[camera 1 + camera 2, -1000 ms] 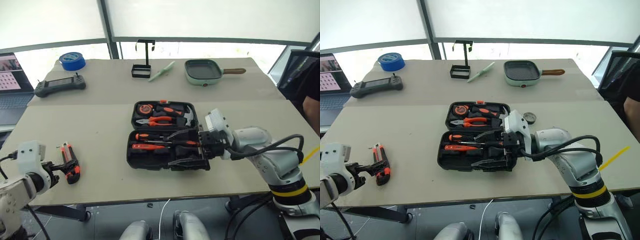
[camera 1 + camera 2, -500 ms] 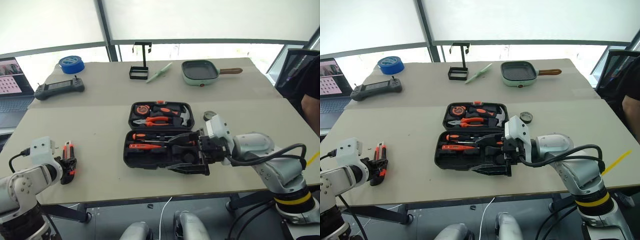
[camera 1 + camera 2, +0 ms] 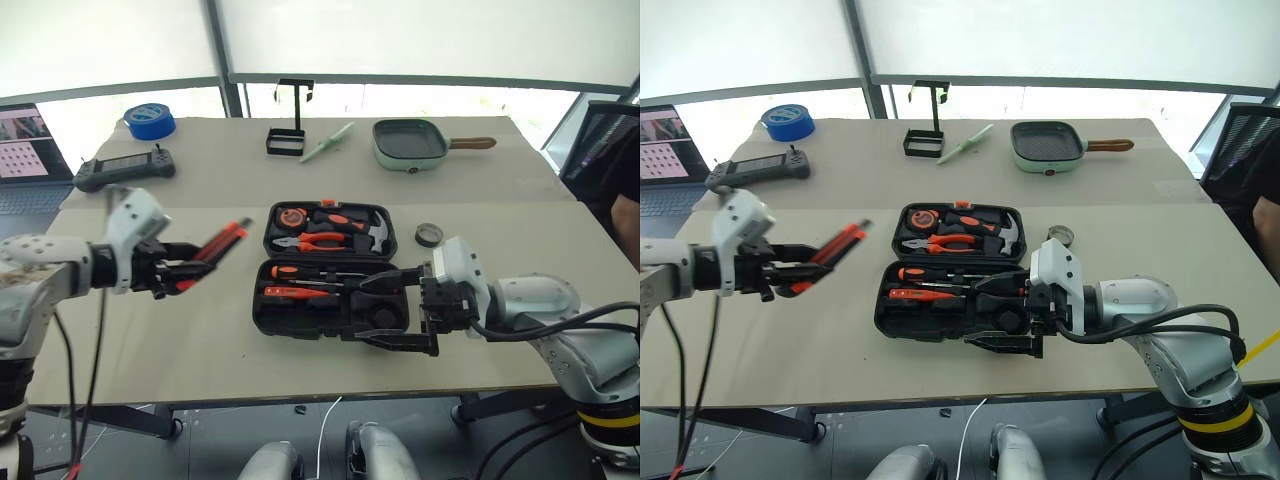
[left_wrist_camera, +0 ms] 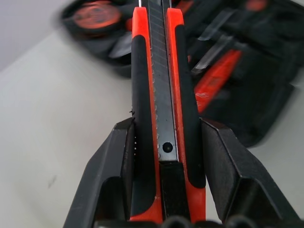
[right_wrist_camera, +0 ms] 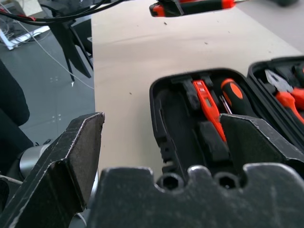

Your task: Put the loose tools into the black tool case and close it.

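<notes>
The robot's left gripper should release the utility knife in the empty slot (image 3: 313,313) (image 4: 252,90) along the near edge of the black tool case.
The black tool case (image 3: 330,312) lies open mid-table, with two orange-and-black screwdrivers (image 3: 297,292) in its near half. My left gripper (image 3: 185,272) is shut on the orange-black utility knife (image 3: 218,247) and holds it in the air left of the case, its tip toward the case. In the left wrist view the knife (image 4: 164,95) sits lengthwise between both fingers (image 4: 116,161). My right gripper (image 3: 388,311) stands open at the case's near right corner, nothing between its fingers (image 5: 80,142). A small dark tape roll (image 3: 428,234) lies on the table right of the case.
Pliers, a hammer and a tape measure fill the case's far half (image 3: 330,226). Along the far side stand a blue tape roll (image 3: 150,120), a black controller (image 3: 123,168), a black wire stand (image 3: 287,130) and a green pan (image 3: 410,143). A laptop (image 3: 30,140) sits far left.
My left gripper shut on the utility knife at the table's near left, lifted it and carried it right toward the case while rolling. The right gripper stayed open at the case.
</notes>
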Controlling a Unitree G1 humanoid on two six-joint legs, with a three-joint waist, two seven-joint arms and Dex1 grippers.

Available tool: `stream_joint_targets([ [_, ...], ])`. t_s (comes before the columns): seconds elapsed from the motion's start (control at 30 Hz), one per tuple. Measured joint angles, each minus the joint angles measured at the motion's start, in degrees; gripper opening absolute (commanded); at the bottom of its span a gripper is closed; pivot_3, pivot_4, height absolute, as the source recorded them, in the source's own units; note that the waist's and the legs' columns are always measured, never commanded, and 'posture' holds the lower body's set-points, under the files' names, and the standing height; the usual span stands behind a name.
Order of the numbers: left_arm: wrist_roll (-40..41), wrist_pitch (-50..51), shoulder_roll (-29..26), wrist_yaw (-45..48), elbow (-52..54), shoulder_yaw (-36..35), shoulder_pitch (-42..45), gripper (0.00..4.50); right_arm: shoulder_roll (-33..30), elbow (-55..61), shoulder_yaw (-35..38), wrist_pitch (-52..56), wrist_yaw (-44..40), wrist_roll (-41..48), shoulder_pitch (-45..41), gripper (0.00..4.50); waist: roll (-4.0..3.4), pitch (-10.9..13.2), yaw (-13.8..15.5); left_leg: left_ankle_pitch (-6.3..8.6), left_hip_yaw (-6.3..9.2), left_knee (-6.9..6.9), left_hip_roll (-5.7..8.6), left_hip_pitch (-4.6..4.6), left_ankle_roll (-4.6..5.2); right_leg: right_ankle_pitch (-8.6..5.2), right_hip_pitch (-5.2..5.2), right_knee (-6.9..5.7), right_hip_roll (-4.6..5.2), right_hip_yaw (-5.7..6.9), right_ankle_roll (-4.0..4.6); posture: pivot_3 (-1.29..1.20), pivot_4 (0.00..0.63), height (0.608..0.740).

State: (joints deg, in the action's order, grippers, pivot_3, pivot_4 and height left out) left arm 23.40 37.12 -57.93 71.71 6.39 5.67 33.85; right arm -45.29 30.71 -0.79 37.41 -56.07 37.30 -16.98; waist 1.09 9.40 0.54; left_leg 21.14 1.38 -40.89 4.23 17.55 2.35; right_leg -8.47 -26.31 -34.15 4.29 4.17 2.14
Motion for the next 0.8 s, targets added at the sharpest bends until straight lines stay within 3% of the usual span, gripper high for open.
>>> stream_joint_targets([
  [0.1,-7.3,-9.6,7.2,6.5,-6.8,11.0,9.5,1.61,0.0,3.1,1.7,0.8,2.9,0.1,2.1,4.5,0.0,0.0,0.4,-0.02,0.01,-0.12,-0.02,0.09,0.04,0.04,0.03,0.0,0.03,0.0,0.03,0.0,0.15,0.74],
  [0.27,-14.1,-15.7,14.4,12.8,-13.6,21.0,15.0,1.61,-0.1,7.3,3.1,2.5,6.2,1.4,5.7,4.5,0.02,0.0,-0.2,-0.06,0.0,-0.13,-0.08,0.31,0.34,0.06,-0.15,0.02,-0.01,-0.1,-0.01,0.0,0.15,0.74],
  [0.53,-19.3,-15.7,21.3,13.3,-19.0,24.3,17.7,1.61,0.0,10.7,4.9,3.2,10.4,2.1,8.9,4.5,0.03,0.0,0.4,0.07,0.1,-0.59,-0.09,0.7,0.81,0.17,-0.26,0.01,-0.05,-0.06,-0.18,0.0,0.15,0.74],
  [0.8,-20.1,-12.2,20.5,16.2,-15.9,24.6,16.6,1.61,0.1,10.6,4.9,3.2,12.4,2.2,8.1,4.5,0.02,0.0,0.2,0.21,0.06,-0.86,-0.07,0.79,1.05,0.24,-0.25,0.07,-0.06,-0.08,-0.33,0.0,0.15,0.74],
])
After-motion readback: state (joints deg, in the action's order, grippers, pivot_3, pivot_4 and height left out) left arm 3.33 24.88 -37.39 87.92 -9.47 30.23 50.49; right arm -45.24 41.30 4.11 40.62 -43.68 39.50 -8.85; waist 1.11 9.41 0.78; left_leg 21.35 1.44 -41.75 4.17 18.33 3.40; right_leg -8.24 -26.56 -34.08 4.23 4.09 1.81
